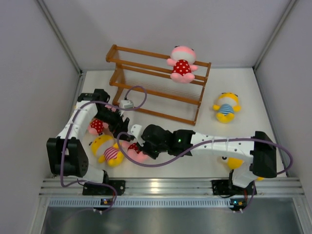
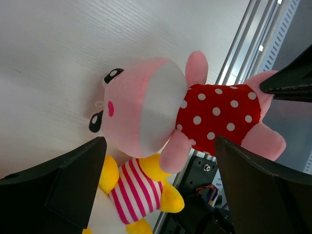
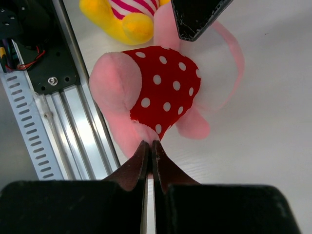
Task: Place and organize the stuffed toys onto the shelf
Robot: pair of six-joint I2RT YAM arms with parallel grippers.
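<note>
The robot's right gripper is pinching just the pink toy's leg and the toy's head is loose, so next the left gripper grips the toy's arm (image 2: 175, 152) before the right gripper regrips.
The wooden shelf (image 1: 146, 80) stands at the back, and one pink stuffed toy (image 1: 182, 63) sits on its top tier. My right gripper (image 3: 149, 144) (image 1: 141, 147) is shut, its tips pinching the bottom hem of a second pink toy in a red dotted outfit (image 3: 156, 87) (image 2: 146, 112) (image 1: 138, 153). My left gripper (image 2: 161, 195) (image 1: 123, 132) is open right beside that toy's head, with only the toy's arm reaching between the fingers. A yellow red-striped toy (image 1: 108, 150) (image 2: 139, 187) (image 3: 124, 17) lies close by. A third pink toy (image 1: 97, 126) lies under the left arm.
A yellow blue-striped toy (image 1: 225, 107) lies right of the shelf. Another yellow toy (image 1: 236, 163) is half hidden by the right arm's base. A white piece with a purple cable (image 1: 126, 104) sits on the left arm's wrist before the shelf. The aluminium rail (image 1: 161, 185) runs along the near edge.
</note>
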